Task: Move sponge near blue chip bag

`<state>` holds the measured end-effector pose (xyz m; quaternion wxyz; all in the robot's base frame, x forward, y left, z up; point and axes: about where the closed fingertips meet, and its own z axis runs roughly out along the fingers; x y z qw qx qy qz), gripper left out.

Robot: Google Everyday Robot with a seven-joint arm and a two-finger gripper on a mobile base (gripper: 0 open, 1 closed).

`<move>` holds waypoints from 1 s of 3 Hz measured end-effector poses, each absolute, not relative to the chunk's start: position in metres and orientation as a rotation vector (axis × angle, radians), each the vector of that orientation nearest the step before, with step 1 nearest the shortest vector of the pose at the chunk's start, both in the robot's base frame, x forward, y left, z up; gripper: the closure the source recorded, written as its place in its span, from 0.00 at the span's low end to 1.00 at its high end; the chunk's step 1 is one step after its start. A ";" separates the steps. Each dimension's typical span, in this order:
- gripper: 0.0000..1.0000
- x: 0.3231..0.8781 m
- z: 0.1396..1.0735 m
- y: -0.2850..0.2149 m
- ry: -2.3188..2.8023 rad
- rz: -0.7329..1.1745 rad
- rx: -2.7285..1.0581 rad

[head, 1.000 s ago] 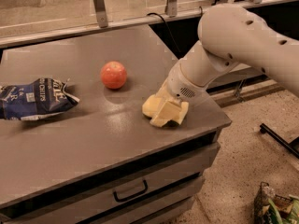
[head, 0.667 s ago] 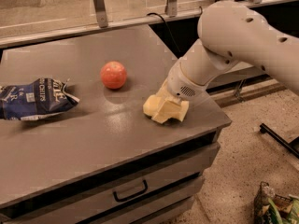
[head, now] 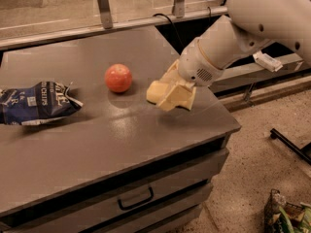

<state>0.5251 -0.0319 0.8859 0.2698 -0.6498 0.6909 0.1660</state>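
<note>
My gripper is going to release the sponge on the table (head: 91, 74), setting it down in the spot between the blue chip bag and the red apple.
The sponge (head: 156, 93) is a pale yellow slab held between the fingers of my gripper (head: 171, 95) at the right side of the grey table (head: 121, 140). It hangs a little above the tabletop, with its shadow beneath it. The white arm reaches in from the upper right. The blue chip bag (head: 36, 103) lies crumpled at the table's left edge, far to the left of the sponge. A red apple (head: 118, 77) sits between the bag and the sponge, nearer the sponge.
The table's right edge and front corner (head: 235, 127) are close under the gripper. A drawer with a handle (head: 136, 199) is below the tabletop. A rail with posts (head: 104, 6) runs behind the table. A green bag (head: 286, 215) lies on the floor at bottom right.
The gripper has risen from the tabletop with the sponge in it and shifted slightly left. The apple and the chip bag have not moved.
</note>
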 end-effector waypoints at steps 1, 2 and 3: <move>1.00 0.531 0.924 -0.002 1.743 0.442 -1.762; 1.00 0.534 0.942 0.046 1.646 0.413 -1.805; 1.00 0.535 0.951 0.096 1.565 0.411 -1.834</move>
